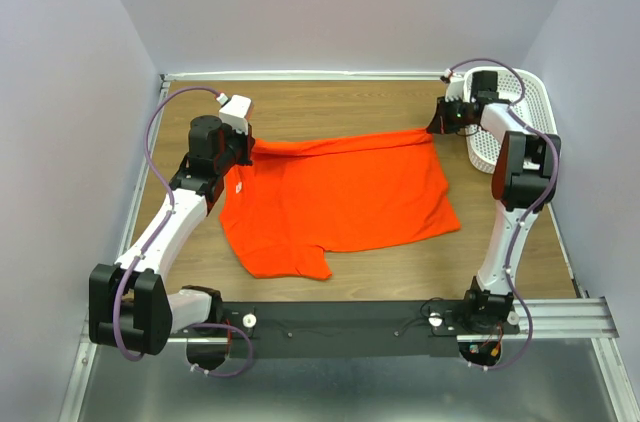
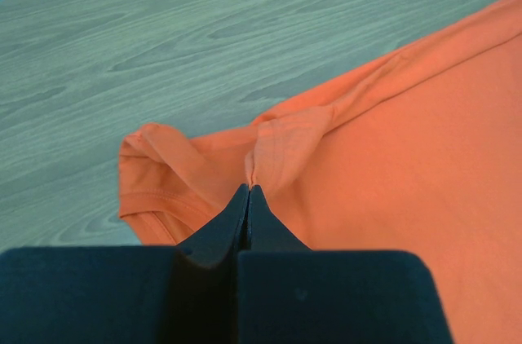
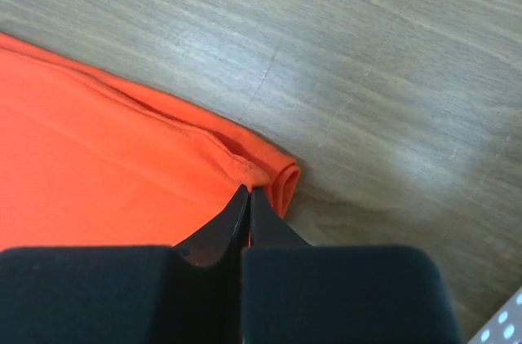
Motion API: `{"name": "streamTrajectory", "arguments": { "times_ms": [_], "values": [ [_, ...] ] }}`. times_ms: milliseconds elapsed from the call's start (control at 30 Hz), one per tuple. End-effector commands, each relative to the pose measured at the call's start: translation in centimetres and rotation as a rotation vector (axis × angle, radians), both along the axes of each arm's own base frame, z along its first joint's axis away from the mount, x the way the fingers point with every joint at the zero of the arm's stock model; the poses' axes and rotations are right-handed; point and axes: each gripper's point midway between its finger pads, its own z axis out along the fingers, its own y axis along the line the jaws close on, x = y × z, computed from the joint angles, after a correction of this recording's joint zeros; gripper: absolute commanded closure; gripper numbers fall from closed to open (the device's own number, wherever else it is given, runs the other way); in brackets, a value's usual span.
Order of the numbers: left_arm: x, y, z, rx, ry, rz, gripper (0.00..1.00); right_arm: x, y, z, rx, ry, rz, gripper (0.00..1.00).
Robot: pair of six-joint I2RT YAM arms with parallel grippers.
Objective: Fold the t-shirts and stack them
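Note:
The t-shirt's folded part is narrow and curled at its corner, so my right gripper should retake the part's loose edge [image 3: 249, 171] and draw it toward me to flatten it.
One bright orange-red t-shirt [image 1: 340, 197] lies spread on the wooden table, its far edge pulled taut between the two grippers. My left gripper [image 1: 243, 154] is shut on the shirt's far left corner; in the left wrist view the jaws [image 2: 248, 189] pinch a fold of fabric [image 2: 285, 144] beside a bunched sleeve. My right gripper [image 1: 437, 128] is shut on the far right corner; in the right wrist view the jaws [image 3: 249, 191] pinch the rolled hem [image 3: 273, 173]. A small white label shows near the left gripper.
A white plastic lattice basket [image 1: 525, 102] stands at the back right, just behind the right arm. Grey walls enclose the table on three sides. Bare wood [image 1: 330, 107] lies beyond the shirt.

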Motion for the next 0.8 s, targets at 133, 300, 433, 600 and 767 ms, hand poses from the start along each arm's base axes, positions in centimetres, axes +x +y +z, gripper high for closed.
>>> {"name": "streamTrajectory", "arguments": {
  "times_ms": [133, 300, 433, 600, 767],
  "values": [
    [-0.4, -0.6, -0.3, -0.001, 0.008, -0.034, 1.00, -1.6, 0.1, 3.5, -0.049, -0.079, 0.050, 0.95],
    [-0.5, -0.6, -0.2, -0.002, 0.003, -0.038, 1.00, -3.9, -0.1, 3.1, -0.093, -0.081, 0.084, 0.95],
    [-0.6, -0.7, 0.0, -0.005, 0.000, -0.043, 1.00, -6.4, -0.6, 3.0, -0.151, -0.087, 0.114, 0.88],
    [-0.6, -0.7, 0.1, -0.007, -0.004, -0.046, 1.00, -9.3, -2.8, 1.5, -0.294, -0.073, 0.111, 0.33],
    [-0.5, -0.9, 0.3, -0.011, -0.005, -0.056, 1.00, -10.1, -3.0, 2.2, -0.314, -0.094, 0.102, 0.00]
  ]
}}
